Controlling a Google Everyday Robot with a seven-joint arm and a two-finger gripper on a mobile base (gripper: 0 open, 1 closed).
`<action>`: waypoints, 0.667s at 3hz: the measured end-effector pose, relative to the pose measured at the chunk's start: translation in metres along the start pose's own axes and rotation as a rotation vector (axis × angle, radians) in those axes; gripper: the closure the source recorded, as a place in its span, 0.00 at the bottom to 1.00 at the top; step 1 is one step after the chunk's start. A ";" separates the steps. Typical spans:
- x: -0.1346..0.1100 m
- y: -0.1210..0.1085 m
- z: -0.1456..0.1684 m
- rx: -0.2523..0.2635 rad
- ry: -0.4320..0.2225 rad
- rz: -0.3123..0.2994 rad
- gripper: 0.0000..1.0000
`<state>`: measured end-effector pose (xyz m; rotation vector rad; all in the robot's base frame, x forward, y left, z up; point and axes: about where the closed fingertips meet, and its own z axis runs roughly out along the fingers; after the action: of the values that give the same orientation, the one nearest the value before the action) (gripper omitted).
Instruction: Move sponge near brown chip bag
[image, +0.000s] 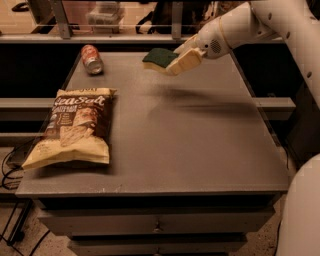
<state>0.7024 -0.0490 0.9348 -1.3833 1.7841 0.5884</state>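
Observation:
My gripper is going to release the sponge on the table (124, 110), setting it against the far corner of the brown chip bag, toward the middle of the table.
The sponge (158, 57), dark green on top with pale foam below, hangs in the air above the far middle of the table. My gripper (176, 59) is shut on its right end and holds it clear of the surface. The arm comes in from the upper right. The brown chip bag (72, 127) with "Sea Salt" lettering lies flat on the table's left side, well to the left of and nearer than the sponge.
A red soda can (91, 59) lies on its side at the far left corner. The grey table (200, 150) has drawers in front. A rail and shelves run behind the table. The robot's white body (300, 215) fills the lower right.

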 end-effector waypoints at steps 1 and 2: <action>0.000 0.000 0.000 0.000 0.000 0.000 1.00; -0.006 0.028 0.018 -0.078 0.055 -0.054 1.00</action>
<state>0.6819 -0.0238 0.9263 -1.5094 1.7777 0.6010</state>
